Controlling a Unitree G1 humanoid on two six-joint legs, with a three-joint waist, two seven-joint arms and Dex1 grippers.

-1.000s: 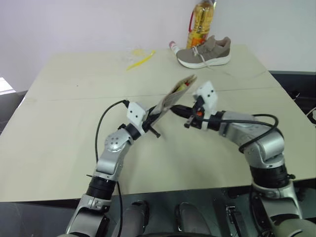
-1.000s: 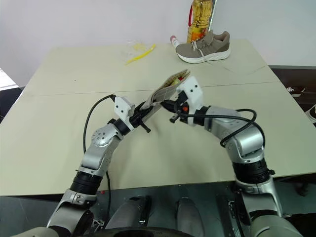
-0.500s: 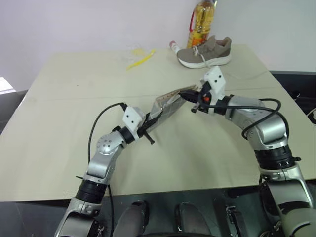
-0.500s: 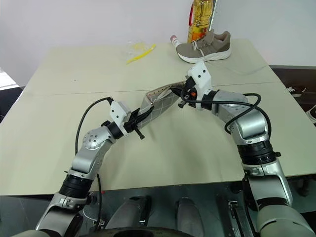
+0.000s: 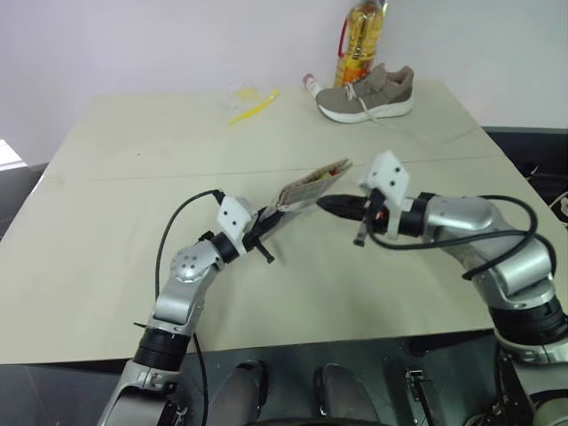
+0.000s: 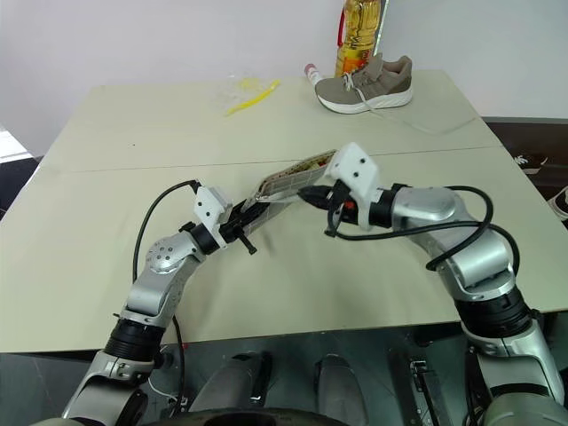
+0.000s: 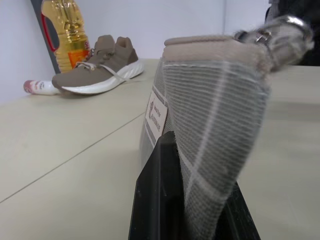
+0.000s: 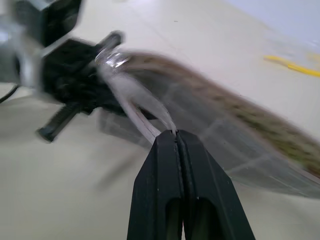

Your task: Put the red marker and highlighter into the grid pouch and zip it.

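I am holding the white zipper cord by its far end in my right gripper while the zipper gapes open, so I will take the cord close to the metal ring [image 8: 116, 61].
The grid pouch [image 5: 308, 187], grey with white lines and a small white label [image 7: 156, 115], hangs above the middle of the table, nearly level. My left gripper [image 5: 266, 218] is shut on its near end. My right gripper [image 5: 326, 204] sits just to the right of the pouch's far half, shut on the white zipper cord [image 8: 145, 104], which runs back to a metal ring [image 8: 109, 58] on the pouch's edge. The red marker and the highlighter are hidden.
At the table's far edge stand a brown shoe [image 5: 368, 91], a yellow oil bottle [image 5: 359, 40] and a white tube with a red cap [image 5: 312, 84]. A thin yellow strip [image 5: 251, 106] lies far left of them.
The pouch has dropped from a steep tilt to nearly level. My right gripper reached out to the pouch's far end half a second ago and has drawn back toward me.
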